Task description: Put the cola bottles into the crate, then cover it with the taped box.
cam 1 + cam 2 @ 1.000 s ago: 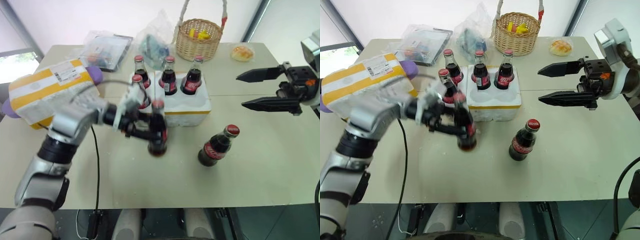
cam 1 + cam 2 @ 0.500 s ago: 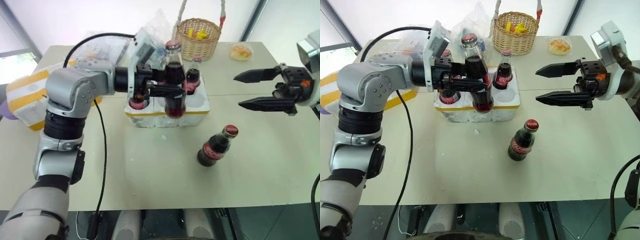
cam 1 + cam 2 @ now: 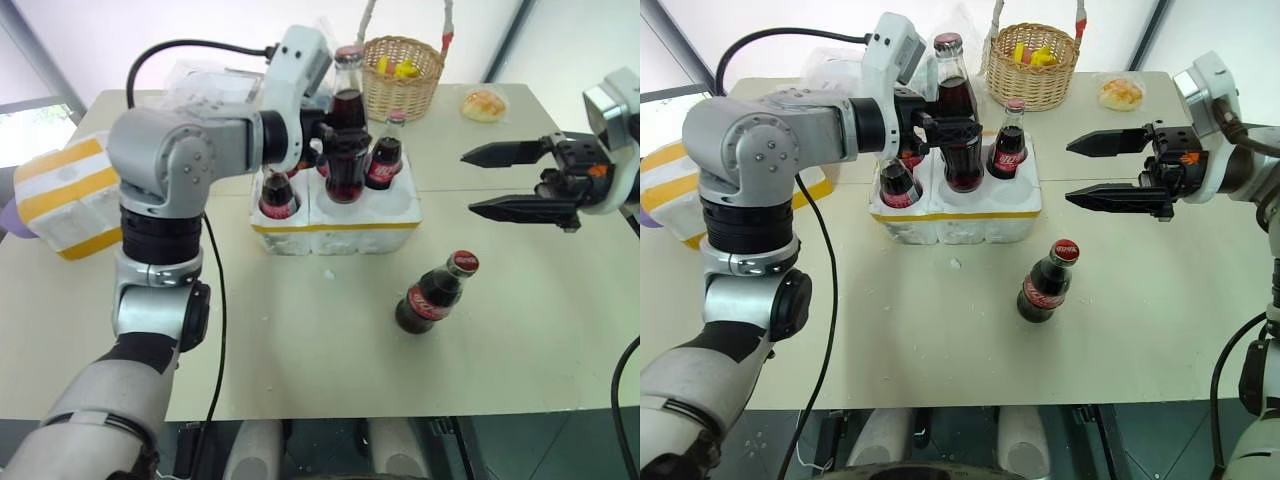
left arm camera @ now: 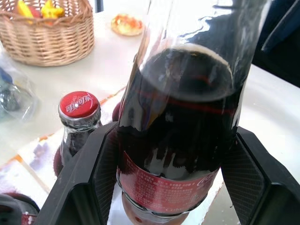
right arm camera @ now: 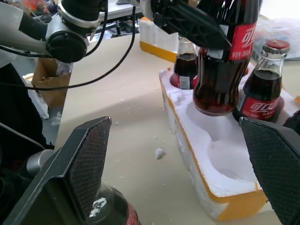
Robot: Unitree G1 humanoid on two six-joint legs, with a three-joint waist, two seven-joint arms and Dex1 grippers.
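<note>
I need to set the cola bottle, now held just over an empty well, down with my left gripper in the front middle hollow of the white foam crate [image 3: 337, 210].
My left gripper [image 3: 343, 152] is shut on a cola bottle [image 3: 346, 135] and holds it upright, its base hanging just over an empty well [image 5: 213, 136] of the white foam crate [image 3: 335, 218]. In the left wrist view the black fingers [image 4: 91, 180] press both sides of its red label. Other cola bottles stand in the crate, one at the front left [image 3: 277, 195] and one at the back right [image 3: 386, 160]. One more bottle [image 3: 433, 293] stands on the table in front of the crate's right end. My right gripper [image 3: 492, 181] is open, right of the crate. The taped box [image 3: 62, 195] lies far left.
A wicker basket [image 3: 401, 76] with yellow items stands behind the crate, a bun [image 3: 484, 104] to its right. Plastic bags [image 3: 212, 88] lie at the back left. A purple thing [image 3: 8, 216] pokes out beside the taped box. Foam crumbs [image 3: 328, 273] dot the table.
My left arm has lifted the bottle from table height, swung it up and back over the crate, and turned its wrist. The right gripper has stayed in place, open.
</note>
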